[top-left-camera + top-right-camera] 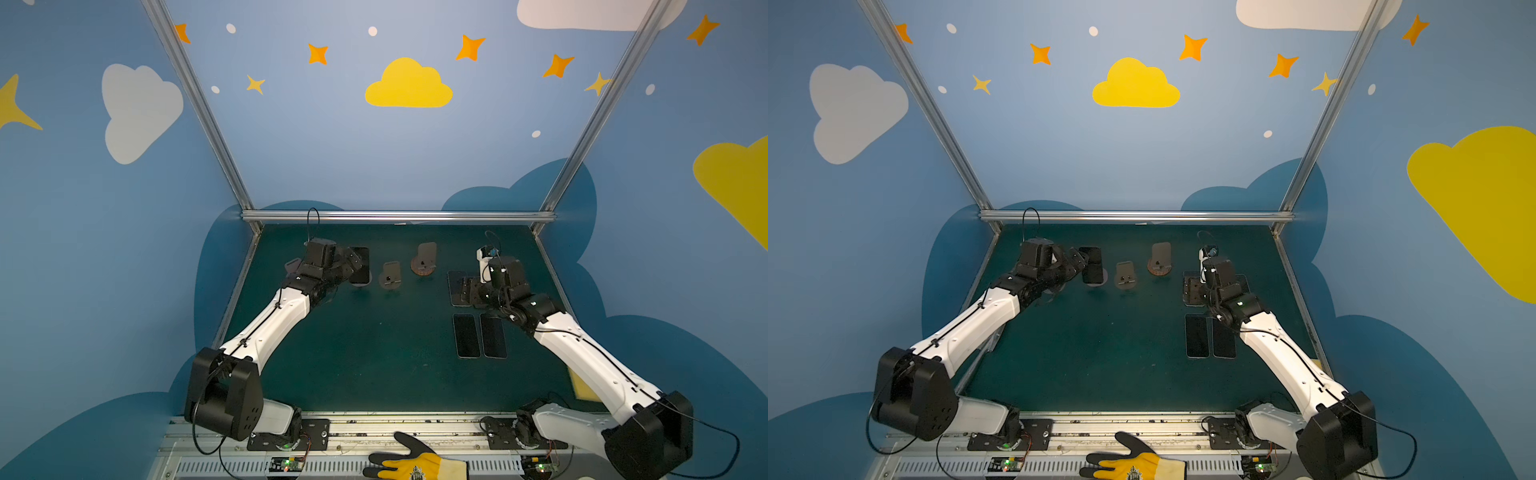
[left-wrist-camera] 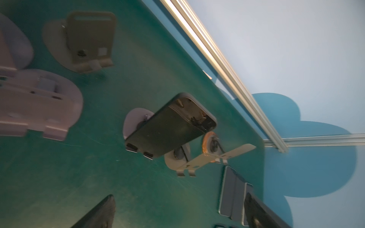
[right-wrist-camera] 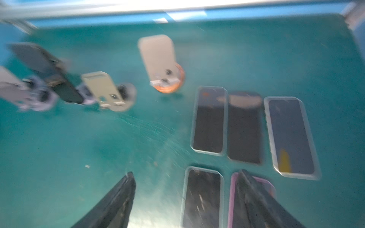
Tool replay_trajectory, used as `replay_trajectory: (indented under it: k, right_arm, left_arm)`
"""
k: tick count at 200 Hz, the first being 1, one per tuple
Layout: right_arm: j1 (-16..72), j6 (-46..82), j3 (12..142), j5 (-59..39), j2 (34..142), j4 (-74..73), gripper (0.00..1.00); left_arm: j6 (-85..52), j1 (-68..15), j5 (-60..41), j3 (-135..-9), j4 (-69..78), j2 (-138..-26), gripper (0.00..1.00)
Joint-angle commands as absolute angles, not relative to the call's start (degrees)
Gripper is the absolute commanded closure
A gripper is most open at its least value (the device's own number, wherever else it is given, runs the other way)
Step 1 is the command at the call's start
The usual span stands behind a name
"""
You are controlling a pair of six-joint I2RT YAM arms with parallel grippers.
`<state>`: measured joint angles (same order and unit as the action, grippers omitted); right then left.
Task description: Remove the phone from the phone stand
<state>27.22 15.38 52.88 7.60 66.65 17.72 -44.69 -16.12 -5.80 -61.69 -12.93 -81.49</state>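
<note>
My left gripper should grip the dark phone on the upper part (image 1: 360, 257) (image 2: 184, 117), across its long sides, to lift it off the pale grey phone stand.
A dark phone (image 1: 361, 266) (image 2: 169, 126) leans on a pale grey phone stand (image 2: 134, 122) at the back left of the green table, seen in both top views and in the left wrist view. My left gripper (image 1: 352, 262) (image 2: 179, 197) is open just left of the phone, short of it, with nothing between its fingers (image 2: 102, 211). My right gripper (image 1: 467, 291) (image 3: 185, 197) is open low over the flat phones on the right. One of its fingers (image 3: 254, 199) hangs over a pink-cased phone (image 3: 264, 183), and a clear-cased phone (image 3: 203, 197) lies under the gap.
Two empty stands sit right of the phone: a tan one (image 1: 390, 276) and one on an orange base (image 1: 424, 259). Lilac stands (image 2: 39, 104) lie by the left arm. Several phones lie flat at right (image 1: 466, 336) (image 1: 493, 336). A yellow glove (image 1: 415, 461) rests on the front rail.
</note>
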Motion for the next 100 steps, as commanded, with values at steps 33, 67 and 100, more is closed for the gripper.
replay_trajectory:
  k: [33, 67, 100]
  right_arm:
    - [29.75, 11.76, 49.74, 2.39, 65.32, 1.31, 0.19]
    - [31.74, 9.63, 42.97, 0.22, 62.16, -5.68, 0.19]
    - [33.43, 7.70, 39.43, 3.85, 60.38, -9.11, 0.20]
  left_arm:
    - [-40.64, -16.00, -4.31, -63.89, -14.96, -81.18, 0.00]
    - [-40.42, -16.08, -3.50, -63.90, -14.94, -81.39, 0.00]
    - [-39.60, -16.13, -4.36, -63.46, -13.34, -81.48, 0.00]
